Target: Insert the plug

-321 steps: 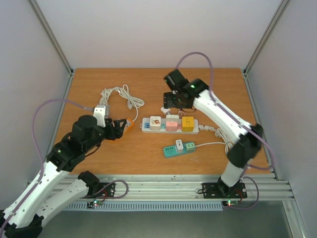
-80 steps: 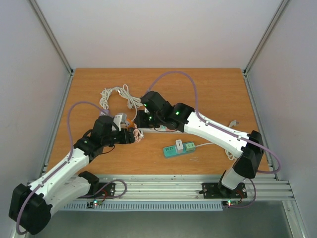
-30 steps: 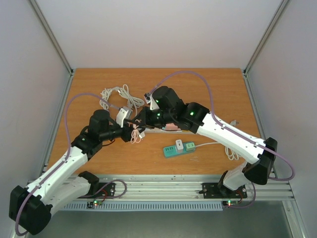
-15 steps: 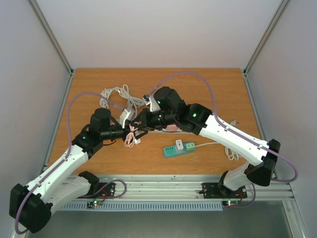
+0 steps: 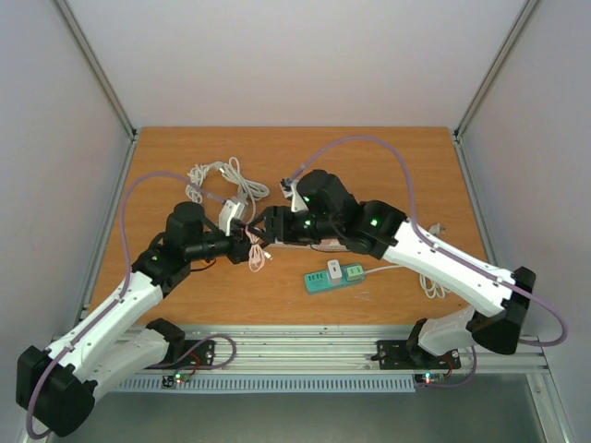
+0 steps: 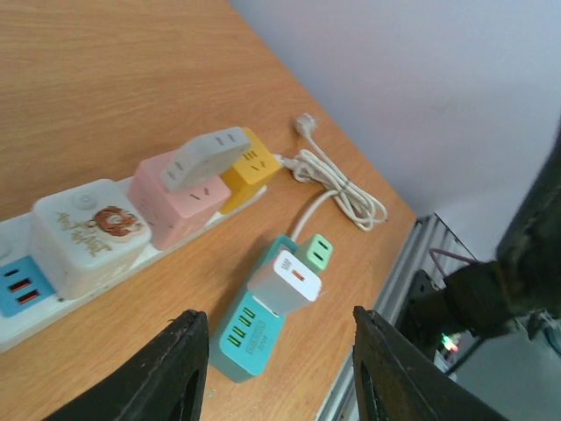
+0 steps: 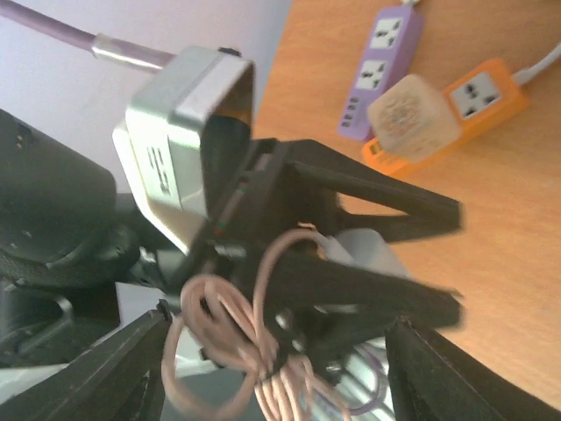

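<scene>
My left gripper is holding the plug too deep between its fingers, so my right gripper will hold the plug while my left gripper takes its cable end (image 7: pixel 330 246).
A grey-white plug (image 7: pixel 366 256) on a coiled pink cable (image 7: pixel 219 326) sits between the black fingers (image 7: pixel 399 209) of my left gripper (image 5: pixel 246 247), which is shut on it. The coil (image 5: pixel 258 260) dangles below the jaws. In the left wrist view the plug is hidden, and my left gripper (image 6: pixel 276 316) frames a teal power strip (image 6: pixel 250 324) carrying a white charger (image 6: pixel 286 281) and a green one (image 6: pixel 317 252). My right gripper (image 5: pixel 269 226) stands open just right of the left one, and its fingers (image 7: pixel 131 368) hold nothing. The white power strip (image 6: pixel 17 294) carries cream, pink and yellow cubes.
A loose white cable (image 5: pixel 222 177) lies at the back left and a white cord (image 5: pixel 432 281) coils at the right. My right arm hides most of the white strip (image 5: pixel 319 242) in the top view. The right wrist view shows a purple strip (image 7: pixel 381 66) and an orange strip (image 7: pixel 478 96).
My right gripper has gone from shut to open, letting go of the plug end, and has drawn slightly right. My left gripper has closed on the plug and keeps it.
</scene>
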Motion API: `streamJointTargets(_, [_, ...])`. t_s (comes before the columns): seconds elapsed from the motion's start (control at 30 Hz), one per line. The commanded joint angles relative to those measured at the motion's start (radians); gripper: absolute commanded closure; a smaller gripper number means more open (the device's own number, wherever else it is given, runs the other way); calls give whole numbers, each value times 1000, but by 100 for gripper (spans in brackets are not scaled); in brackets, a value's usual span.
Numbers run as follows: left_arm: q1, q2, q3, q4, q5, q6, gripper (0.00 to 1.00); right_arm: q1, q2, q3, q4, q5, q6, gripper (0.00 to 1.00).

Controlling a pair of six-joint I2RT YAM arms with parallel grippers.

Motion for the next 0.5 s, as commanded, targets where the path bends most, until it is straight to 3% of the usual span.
streamJointTargets(0.0, [1, -13, 28, 17, -142, -78, 77, 7, -133, -100, 30, 200, -95, 30])
streamJointTargets(0.13, [1, -4, 83, -72, -275, -155, 76, 6, -261, -236, 95, 329, -211, 27])
streamJointTargets(0.23, [1, 3, 149, -161, -353, -217, 75, 7, -309, -341, 182, 315, -335, 27])
streamJointTargets(0.33, [1, 9, 220, -242, -398, -281, 75, 23, -301, -410, 271, 233, -419, 30])
streamJointTargets(0.47, [1, 42, 343, -417, -461, -395, 74, 105, -222, -421, 388, 233, -543, 32])
